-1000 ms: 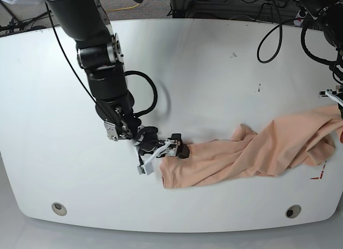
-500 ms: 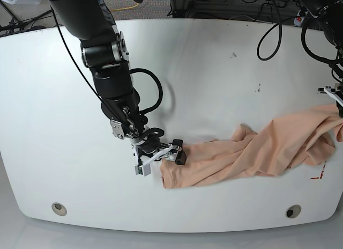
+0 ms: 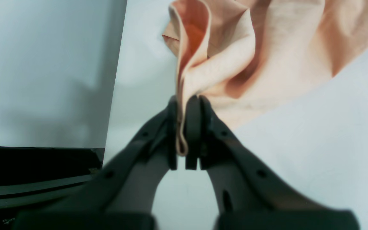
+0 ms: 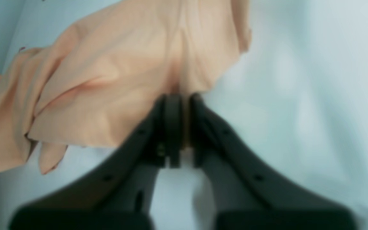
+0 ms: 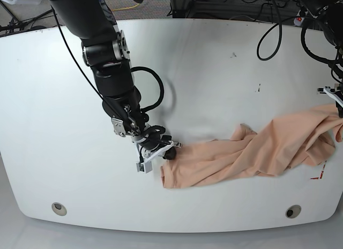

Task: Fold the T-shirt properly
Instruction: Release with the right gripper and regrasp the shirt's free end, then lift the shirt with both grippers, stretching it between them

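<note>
The robot's right gripper pinches just a thin fold at the T-shirt's edge, so it should open and grab a thicker bunch of the T-shirt (image 4: pixel 196 74) close by before it stretches the T-shirt straight.
The peach T-shirt (image 5: pixel 257 152) lies twisted and stretched in a long band across the white table's (image 5: pixel 214 72) front right. My right gripper (image 5: pixel 169 152) is shut on the T-shirt's left end; in the right wrist view, the right gripper (image 4: pixel 181 105) pinches the edge of the T-shirt (image 4: pixel 117 80). My left gripper (image 5: pixel 338 105) holds the right end at the table's right edge. The left wrist view shows the left gripper (image 3: pixel 184 105) shut on a folded hem of the T-shirt (image 3: pixel 267 48), which rises in folds just beyond it.
Two round holes (image 5: pixel 59 209) (image 5: pixel 292 211) sit near the table's front edge. A small red mark (image 5: pixel 319 175) lies just below the cloth's right end. Cables (image 5: pixel 268 29) hang over the back right. In the left wrist view, the table's edge (image 3: pixel 115 80) runs just left of that gripper.
The right arm's wrist has shifted right and its gripper has pivoted, tips ending slightly further left, and has just closed on the shirt's left end. The shirt and the left gripper have barely moved.
</note>
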You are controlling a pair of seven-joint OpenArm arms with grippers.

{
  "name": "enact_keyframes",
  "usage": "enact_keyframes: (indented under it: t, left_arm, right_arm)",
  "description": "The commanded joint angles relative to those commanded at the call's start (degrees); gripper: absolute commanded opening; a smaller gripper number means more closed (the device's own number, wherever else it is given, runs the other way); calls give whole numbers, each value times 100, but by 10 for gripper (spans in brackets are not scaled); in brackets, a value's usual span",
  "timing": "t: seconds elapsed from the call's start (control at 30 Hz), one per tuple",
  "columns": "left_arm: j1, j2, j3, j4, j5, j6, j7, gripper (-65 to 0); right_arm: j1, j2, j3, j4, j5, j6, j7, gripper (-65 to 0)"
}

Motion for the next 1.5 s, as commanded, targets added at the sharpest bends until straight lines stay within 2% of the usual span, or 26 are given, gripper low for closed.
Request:
enact_keyframes:
  t: [0.13, 0.33, 0.4, 0.6, 0.7, 0.8, 0.87, 0.97, 1.07, 1.17, 1.23, 1.3, 1.43, 1.5]
  left_arm:
    - [0, 0, 9, 0, -9, 0, 0, -640]
    - [0, 0, 9, 0, -9, 0, 0, -640]
    - [0, 0, 9, 0, -9, 0, 0, -640]
    - [0, 0, 9, 0, -9, 0, 0, -640]
    - [0, 0, 88, -9, -9, 0, 0, -640]
    - [0, 0, 264, -9, 0, 0, 0, -640]
    - [0, 0, 316, -9, 0, 0, 0, -640]
    - [-9, 0, 334, -9, 0, 0, 0, -640]
    - [-9, 0, 369, -9, 0, 0, 0, -640]
    - [-18, 0, 510, -9, 0, 0, 0, -640]
    - [-18, 0, 510, -9, 0, 0, 0, -640]
    - [-18, 0, 510, -18, 0, 0, 0, -640]
    - [-18, 0, 510, -18, 0, 0, 0, -640]
    - [-18, 0, 510, -18, 0, 0, 0, -640]
  right_arm:
    - [-334, 44, 0, 730, 0, -18, -229, -650]
    - [-1275, 554, 18, 2655, 9, -26, -1064, -650]
    - [-1723, 756, 246, 3429, 9, -26, -1415, -650]
    - [-2778, 818, 1240, 4879, 0, 18, -2400, -650]
    - [-3200, 985, 1433, 5248, 9, 26, -2611, -650]
    - [-3464, 993, 1468, 5336, 9, 26, -2629, -650]
    - [-3560, 993, 1477, 5319, 9, 26, -2629, -606]
    - [-3587, 976, 1495, 5310, 9, 26, -2629, -490]
    - [-3640, 923, 1811, 5310, 35, 26, -2629, -344]
    - [-3631, 791, 2295, 5196, 404, 26, -2637, -173]
    - [-3596, 809, 2365, 4958, 695, 26, -2637, -106]
    - [-3464, 879, 2391, 4642, 1011, 26, -2637, -75]
    - [-3341, 1090, 2303, 4009, 1767, 35, -2637, -75]
    - [-3262, 1125, 2145, 3780, 2031, 123, -2637, -75]
